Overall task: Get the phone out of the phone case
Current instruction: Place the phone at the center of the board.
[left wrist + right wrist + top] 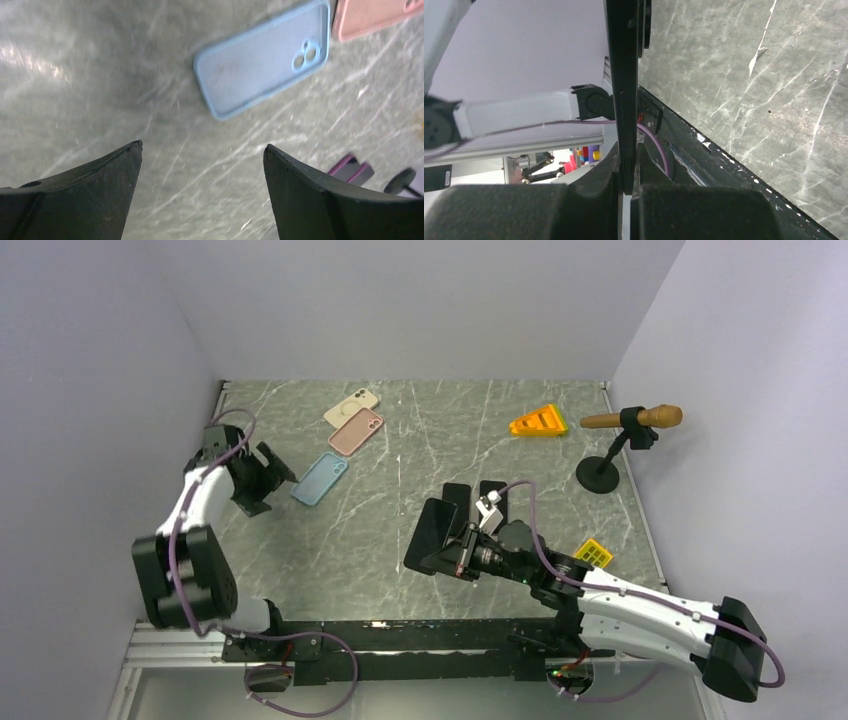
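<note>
The black phone will leave my right gripper on the marble (416, 519) beside the dark phones, toward the light-blue phone case.
An empty light-blue phone case (320, 478) (265, 60) lies flat on the marble table, camera cut-out facing up. My left gripper (272, 482) (202, 145) hovers just left of it, open, with only bare table between its fingers. My right gripper (450, 555) (628, 150) is shut on a black phone (430, 530) (626, 75), held up edge-on above the near middle of the table. That phone has no case on it.
A pink case (356, 431) (375, 17) and a cream case (351, 406) lie behind the blue one. Two dark phones (470, 495) lie by the right arm. An orange wedge (538, 422), a stand holding a wooden handle (625, 430) and a yellow block (594, 553) sit on the right.
</note>
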